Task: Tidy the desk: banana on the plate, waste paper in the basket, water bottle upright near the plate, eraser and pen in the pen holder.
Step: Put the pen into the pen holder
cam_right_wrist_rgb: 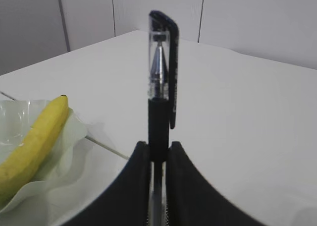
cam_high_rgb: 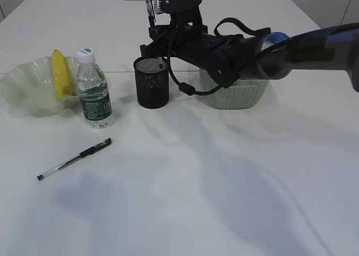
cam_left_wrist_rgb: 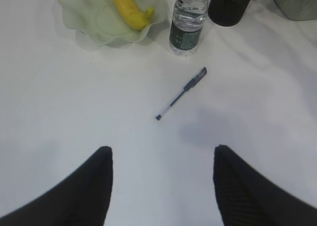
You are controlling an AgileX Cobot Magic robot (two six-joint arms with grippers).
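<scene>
The black pen will sit inside the mesh pen holder [cam_high_rgb: 142,75], leaning on the rim on the bottle side, after I let go of it with my right gripper. The pen is now upright just above the holder.
My right gripper [cam_high_rgb: 151,31] [cam_right_wrist_rgb: 158,149] is shut on a black pen [cam_high_rgb: 149,8] [cam_right_wrist_rgb: 159,87] and holds it upright just above the black mesh pen holder [cam_high_rgb: 151,82] [cam_left_wrist_rgb: 230,5]. A second pen [cam_high_rgb: 76,159] [cam_left_wrist_rgb: 181,93] lies on the desk in front of the bottle. The banana [cam_high_rgb: 60,73] [cam_left_wrist_rgb: 130,10] [cam_right_wrist_rgb: 34,139] lies in the pale green plate [cam_high_rgb: 25,90] [cam_left_wrist_rgb: 94,25] [cam_right_wrist_rgb: 64,151]. The water bottle [cam_high_rgb: 93,90] [cam_left_wrist_rgb: 188,20] stands upright beside the plate. My left gripper [cam_left_wrist_rgb: 163,159] is open and empty above bare desk. Eraser and waste paper are not in view.
The sage-green basket [cam_high_rgb: 238,96] [cam_left_wrist_rgb: 297,3] stands right of the pen holder, partly hidden behind my right arm, its inside not visible. The white desk [cam_high_rgb: 196,200] runs wide in front, with a seam behind the plate.
</scene>
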